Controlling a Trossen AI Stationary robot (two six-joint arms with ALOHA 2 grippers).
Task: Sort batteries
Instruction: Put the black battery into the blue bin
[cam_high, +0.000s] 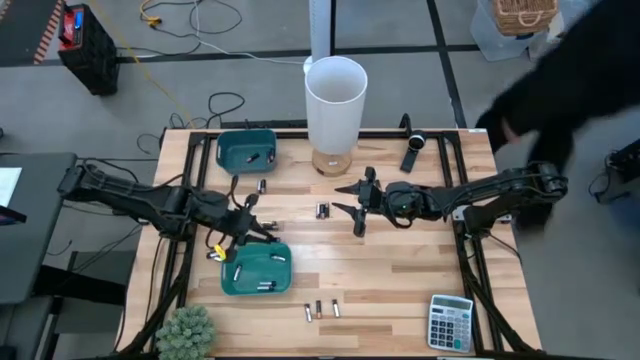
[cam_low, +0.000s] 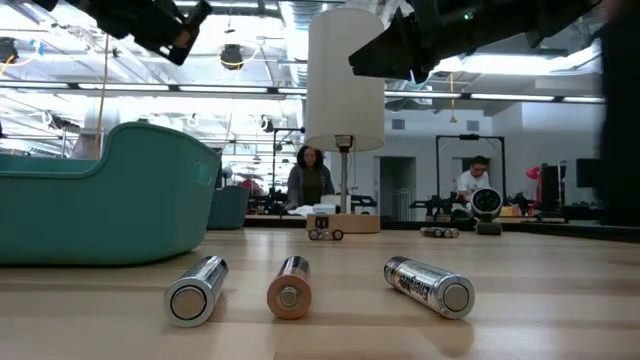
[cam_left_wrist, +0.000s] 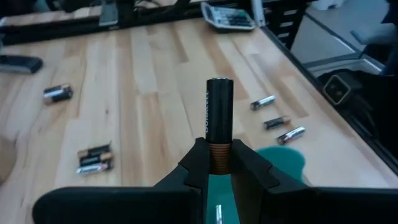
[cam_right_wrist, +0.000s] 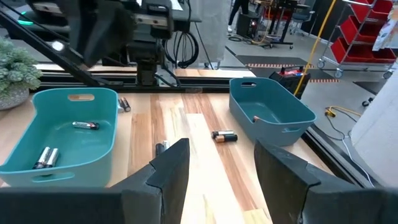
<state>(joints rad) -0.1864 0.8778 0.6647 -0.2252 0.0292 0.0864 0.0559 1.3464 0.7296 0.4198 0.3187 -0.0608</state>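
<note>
Next, I let go of the black battery with my left gripper inside the far teal bin (cam_high: 267, 156), at the end of the bin toward the white cylinder.
My left gripper (cam_high: 250, 232) is shut on a black battery with a copper-coloured end (cam_left_wrist: 219, 115), above the far edge of the near teal bin (cam_high: 256, 270). That bin holds several batteries (cam_right_wrist: 84, 125). A second teal bin (cam_high: 246, 150) stands toward the far left. Loose batteries lie on the wood: three (cam_high: 323, 210) mid-table, two (cam_high: 262, 185) near the far bin, and three (cam_low: 289, 288) by the near edge. My right gripper (cam_high: 355, 205) hangs open over the table's middle with nothing between its fingers (cam_right_wrist: 171, 168). My left gripper pinches the battery's copper-coloured end (cam_left_wrist: 218, 158) between its two fingers. The battery sticks out ahead of the fingertips, in line with the fingers. It is lifted clear, pointing toward the table's right and a little downward.
A tall white cylinder (cam_high: 335, 100) on a wooden base stands at the far middle, with a black oblong device (cam_high: 413, 152) to its right. A calculator (cam_high: 450, 322) sits at the near right corner and a small plant (cam_high: 185, 332) at the near left. A person in dark clothes (cam_high: 560, 90) leans in at the far right.
</note>
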